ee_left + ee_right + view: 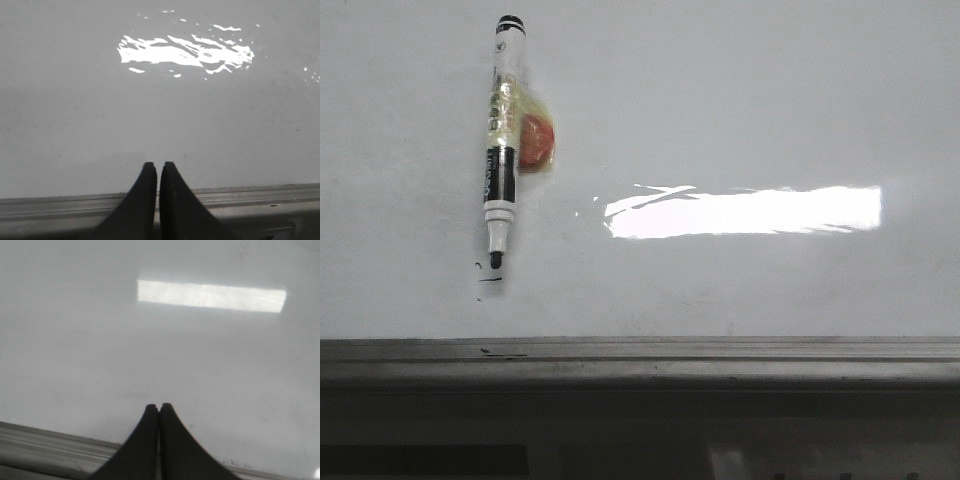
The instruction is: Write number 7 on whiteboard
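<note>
Next, my left gripper closes on the black part of the marker (500,182), between the orange-yellow lump and the tip of the marker.
The whiteboard (740,110) is a large glossy white board with a bright rectangular glare and a grey metal ledge along its near edge. No number 7 shows on it; only a tiny black dash and specks lie below the marker tip. A black and white marker (502,140) lies uncapped on the board at the left, tip toward the ledge, with an orange-yellow lump stuck to its side. My left gripper (158,164) is shut and empty over the board's edge (150,90). My right gripper (159,405) is shut and empty over the board (200,355). Neither gripper shows in the front view.
The grey metal ledge (720,355) runs along the board's near edge, and shows in both wrist views (60,207) (40,447). The light glare (750,212) lies at the board's middle right. A dark band lies below the ledge.
</note>
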You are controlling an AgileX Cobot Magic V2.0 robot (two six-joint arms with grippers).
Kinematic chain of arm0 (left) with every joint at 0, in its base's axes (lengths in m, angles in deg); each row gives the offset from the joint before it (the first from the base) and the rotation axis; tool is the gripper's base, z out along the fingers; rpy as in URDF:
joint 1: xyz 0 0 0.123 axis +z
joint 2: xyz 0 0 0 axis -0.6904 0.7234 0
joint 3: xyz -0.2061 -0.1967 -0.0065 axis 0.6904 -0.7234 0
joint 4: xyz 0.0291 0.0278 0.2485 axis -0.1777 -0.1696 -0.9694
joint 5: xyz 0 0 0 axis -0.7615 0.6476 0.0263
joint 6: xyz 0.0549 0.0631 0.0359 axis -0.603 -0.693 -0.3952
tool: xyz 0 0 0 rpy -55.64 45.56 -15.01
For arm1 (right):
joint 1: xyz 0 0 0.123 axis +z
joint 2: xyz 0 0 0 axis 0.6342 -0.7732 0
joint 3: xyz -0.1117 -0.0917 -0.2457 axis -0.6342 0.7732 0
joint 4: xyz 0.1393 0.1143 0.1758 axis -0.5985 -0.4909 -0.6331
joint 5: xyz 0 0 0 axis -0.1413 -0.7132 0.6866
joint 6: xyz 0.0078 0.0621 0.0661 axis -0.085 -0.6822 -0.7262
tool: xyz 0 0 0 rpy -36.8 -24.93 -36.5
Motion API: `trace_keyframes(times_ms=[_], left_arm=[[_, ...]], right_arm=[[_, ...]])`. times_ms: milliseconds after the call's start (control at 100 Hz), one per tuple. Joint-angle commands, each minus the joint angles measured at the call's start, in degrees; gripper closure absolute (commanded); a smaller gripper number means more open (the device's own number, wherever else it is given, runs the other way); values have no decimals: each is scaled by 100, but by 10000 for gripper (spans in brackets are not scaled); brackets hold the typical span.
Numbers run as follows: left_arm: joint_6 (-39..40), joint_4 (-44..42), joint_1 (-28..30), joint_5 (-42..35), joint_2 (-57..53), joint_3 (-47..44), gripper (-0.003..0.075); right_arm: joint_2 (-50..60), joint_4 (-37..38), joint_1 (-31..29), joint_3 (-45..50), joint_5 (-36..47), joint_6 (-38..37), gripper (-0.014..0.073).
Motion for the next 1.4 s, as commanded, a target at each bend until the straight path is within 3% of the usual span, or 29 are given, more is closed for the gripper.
trace_keyframes(times_ms=[0,850,1000,1090,1220,1390], left_arm=[[62,63,10,-237,-166,-138,741],[62,-6,10,-364,-166,-138,741],[62,3,10,-535,-166,-138,741],[62,687,10,-796,-166,-138,741],[62,2995,10,-1143,-166,-138,741],[62,3694,10,-1281,-166,-138,741]], right_arm=[[87,29,-36,84,98,28,638],[87,29,-36,84,107,28,638],[87,46,-36,84,502,28,638],[87,46,-36,84,881,28,638],[87,-665,-36,84,1687,28,638],[87,-2190,-36,84,2404,28,638]])
